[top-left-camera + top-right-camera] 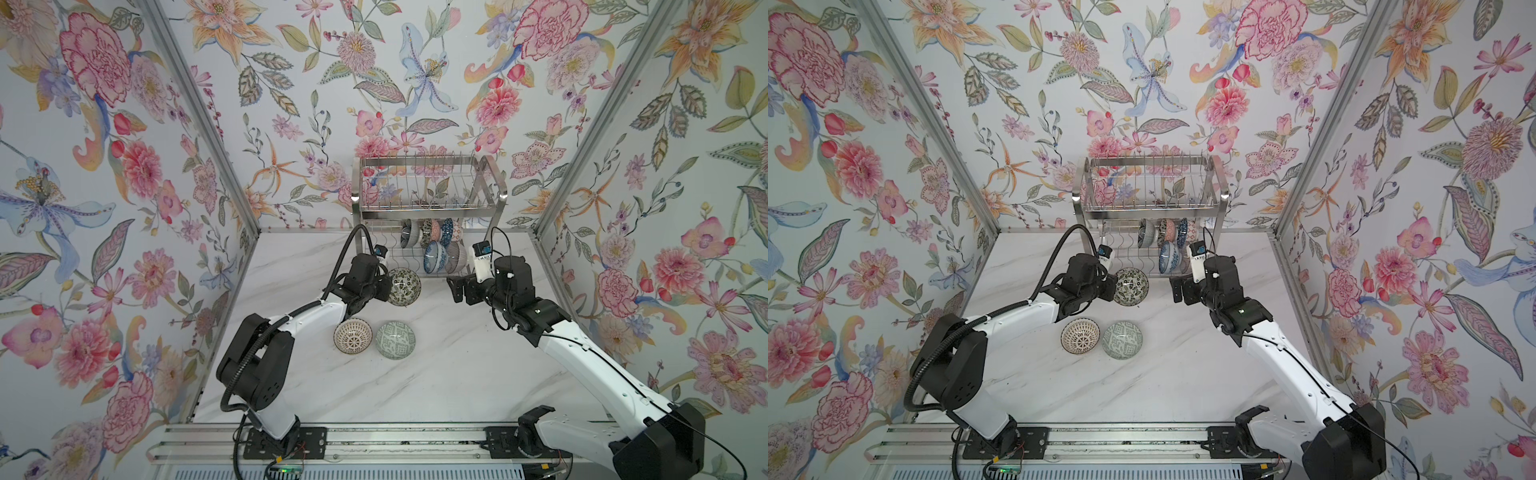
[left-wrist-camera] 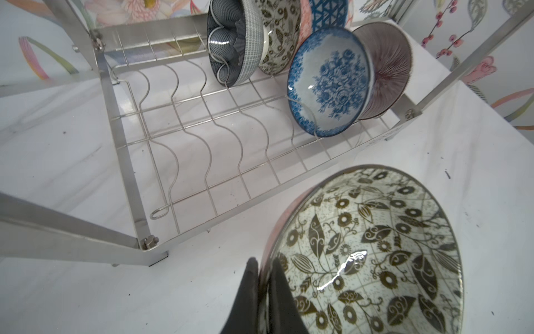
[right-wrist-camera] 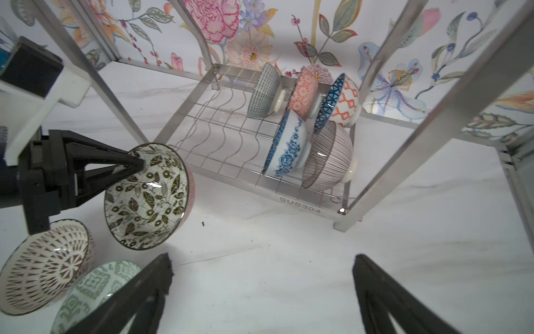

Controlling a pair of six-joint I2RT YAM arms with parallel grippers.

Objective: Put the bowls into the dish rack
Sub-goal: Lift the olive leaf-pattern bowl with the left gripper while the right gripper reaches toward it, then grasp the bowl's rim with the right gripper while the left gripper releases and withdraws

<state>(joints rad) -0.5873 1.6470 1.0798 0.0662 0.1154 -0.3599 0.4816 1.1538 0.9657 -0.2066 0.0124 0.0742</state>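
Note:
Next, I take hold of the black-and-white leaf bowl with my right gripper by its free rim (image 1: 420,290) (image 3: 179,221), opposite my left gripper.
My left gripper (image 1: 388,288) (image 2: 264,263) is shut on the rim of a black-and-white leaf bowl (image 1: 405,286) (image 2: 375,254) (image 3: 147,196). It holds the bowl tilted on edge above the table, just in front of the dish rack (image 1: 430,210) (image 2: 124,144) (image 3: 300,202). Several bowls stand on edge at the right of the rack's lower tier, among them a blue floral bowl (image 2: 329,84) and a purple-grey lined bowl (image 2: 387,69). My right gripper (image 1: 455,289) (image 3: 261,260) hangs open and holds nothing, right of the held bowl.
Two bowls sit upright on the marble table nearer the front: a brown-and-white patterned bowl (image 1: 353,336) (image 3: 46,266) and a green geometric bowl (image 1: 395,339) (image 3: 92,289). Floral walls close in the left, back and right. A metal rail (image 1: 374,440) runs along the front.

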